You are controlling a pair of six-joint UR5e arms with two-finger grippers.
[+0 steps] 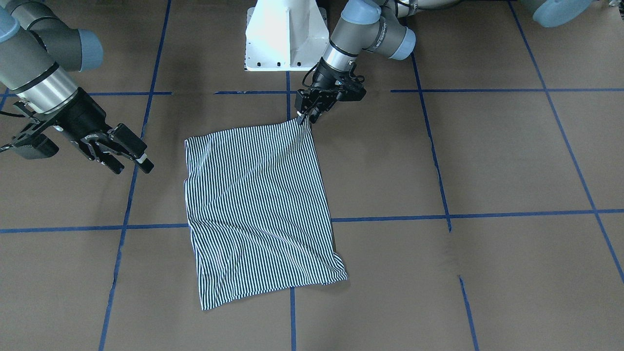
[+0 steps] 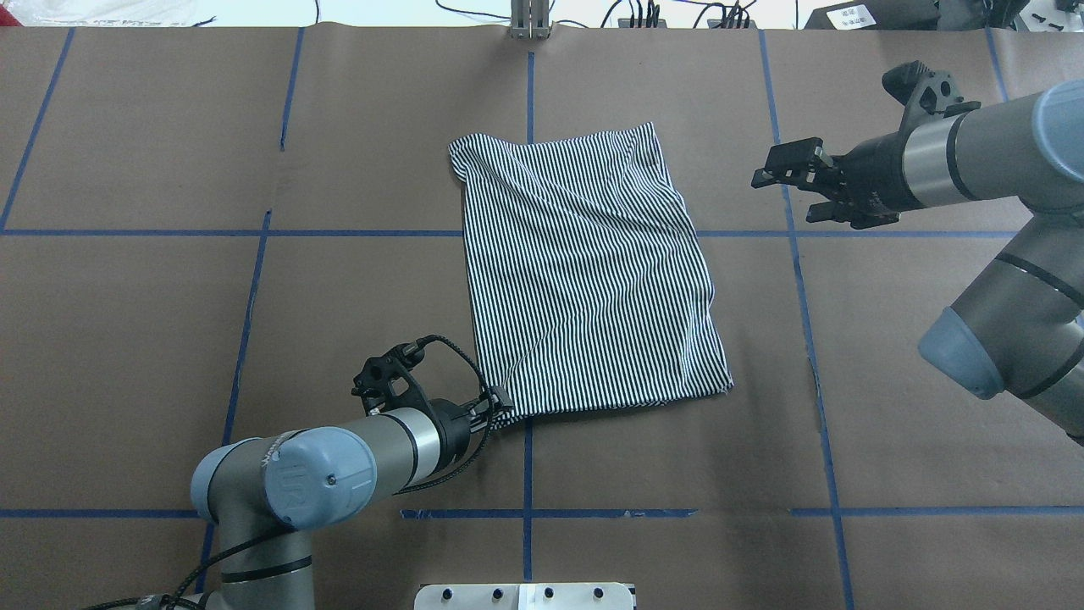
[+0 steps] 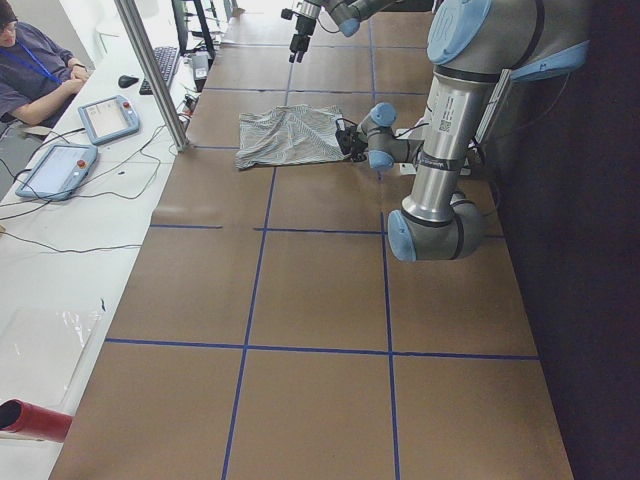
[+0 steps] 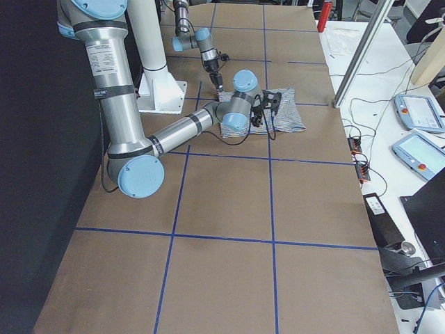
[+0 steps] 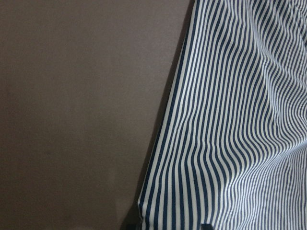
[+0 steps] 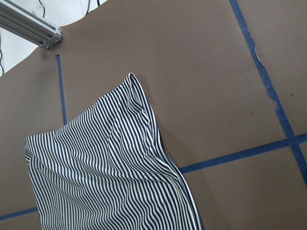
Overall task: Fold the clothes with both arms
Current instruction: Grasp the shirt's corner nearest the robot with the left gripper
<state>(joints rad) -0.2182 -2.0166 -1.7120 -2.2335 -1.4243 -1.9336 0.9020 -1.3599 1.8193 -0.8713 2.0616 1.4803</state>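
Observation:
Next, I close my right gripper on the striped shirt's edge [image 1: 220, 140] nearest the robot base, slightly in from the free corner opposite my left gripper.
The striped shirt [image 1: 258, 204] [image 2: 584, 271] lies on the brown table, folded into a rough rectangle with some wrinkles; no collar or buttons show. My left gripper [image 1: 305, 118] [image 2: 501, 408] is down at the shirt's corner nearest the robot base, part open at the cloth there. Its wrist view shows the striped cloth [image 5: 230, 120] close up beside bare table. My right gripper [image 1: 134, 168] [image 2: 779, 193] hangs open and empty off the shirt's far right side, apart from it. The right wrist view looks down on the shirt's far corner [image 6: 105, 167].
Blue tape lines [image 1: 390, 218] grid the brown table cover. The white pedestal base [image 1: 285, 39] stands at the robot's side. An aluminium post [image 2: 529, 25] rises at the far edge. A person [image 3: 35, 75] sits at a side bench with tablets [image 3: 105, 118].

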